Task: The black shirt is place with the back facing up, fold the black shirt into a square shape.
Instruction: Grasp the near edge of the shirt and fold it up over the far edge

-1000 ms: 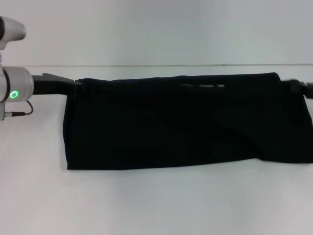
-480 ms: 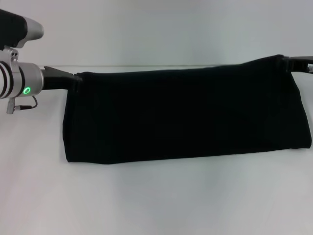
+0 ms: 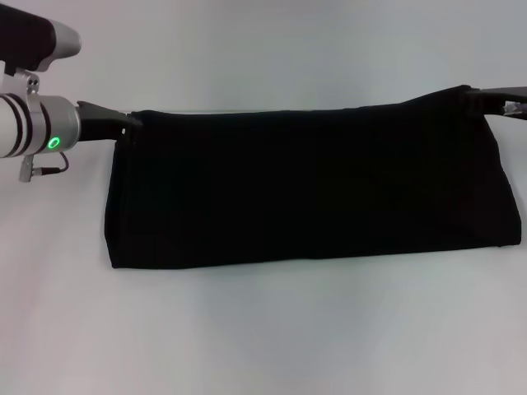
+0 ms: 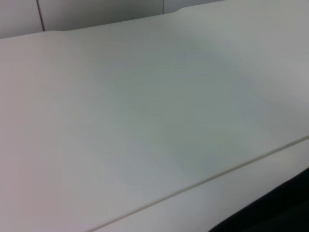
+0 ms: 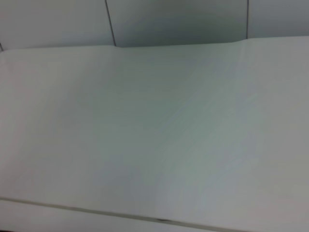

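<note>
My left gripper will let go of the black shirt's corner on the white table (image 3: 132, 141), just short of the thin seam.
The black shirt (image 3: 313, 189) hangs as a wide folded band in the head view, stretched between my two grippers above the white table (image 3: 263, 329). My left gripper (image 3: 128, 122) is shut on its upper left corner. My right gripper (image 3: 478, 95) is shut on its upper right corner, slightly higher. The lower edge of the shirt hangs near or on the table. No lettering shows. A dark strip of the shirt (image 4: 270, 212) shows at one corner of the left wrist view. The right wrist view shows the table and the pale wall behind it.
The white table top (image 4: 145, 121) spreads under and in front of the shirt. A pale wall (image 5: 169, 21) with panel seams stands behind the table's far edge.
Both grippers have lifted the shirt's top edge, the right corner more than the left. The shirt now hangs flatter and tauter, and the pale mark near its top is gone from view.
</note>
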